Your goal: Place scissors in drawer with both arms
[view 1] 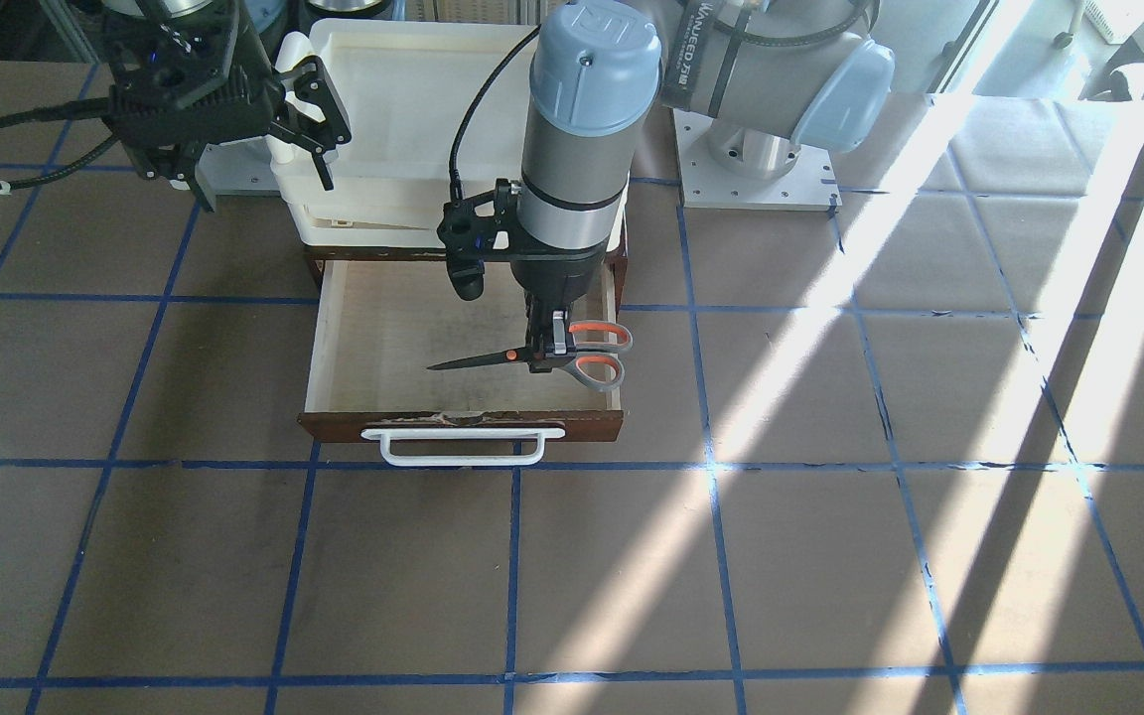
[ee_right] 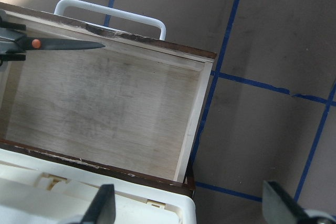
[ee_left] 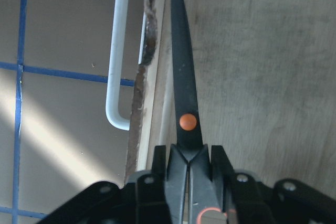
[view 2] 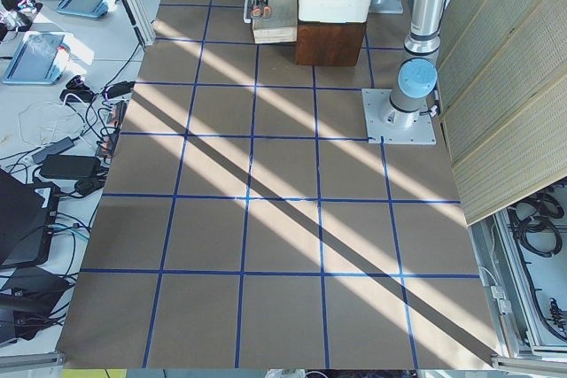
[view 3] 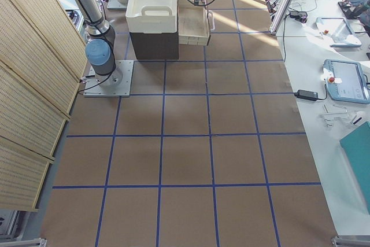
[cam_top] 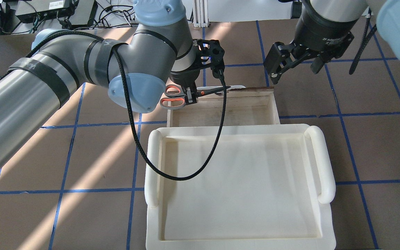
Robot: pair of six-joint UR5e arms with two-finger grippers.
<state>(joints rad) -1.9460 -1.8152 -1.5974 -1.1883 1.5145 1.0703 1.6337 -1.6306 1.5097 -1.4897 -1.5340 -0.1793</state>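
Note:
The robot's left gripper should release the scissors on the drawer's pale wood bottom, just behind the drawer's front side point(view 1: 516, 368) point(ee_left: 242, 110).
The drawer point(view 1: 332, 338) stands pulled open, with a pale wood inside and a white bar handle point(view 1: 463, 447). My left gripper point(view 1: 547, 348) is shut on the scissors point(view 1: 473, 362) just behind their orange pivot. It holds them level over the drawer's inside, blades closed and running along the front wall. The handle loops point(cam_top: 174, 97) stick out past the drawer's side. In the left wrist view the blade point(ee_left: 184, 93) lies beside the front wall. My right gripper point(cam_top: 295, 69) is open and empty, raised beside the drawer's other side point(ee_right: 202, 103).
A cream-white plastic tray point(cam_top: 325, 163) sits on top of the dark cabinet behind the drawer. The brown table point(view 1: 830, 556) carries a blue tape grid and sun stripes. The left arm's base plate point(view 1: 761, 184) is bolted near the cabinet.

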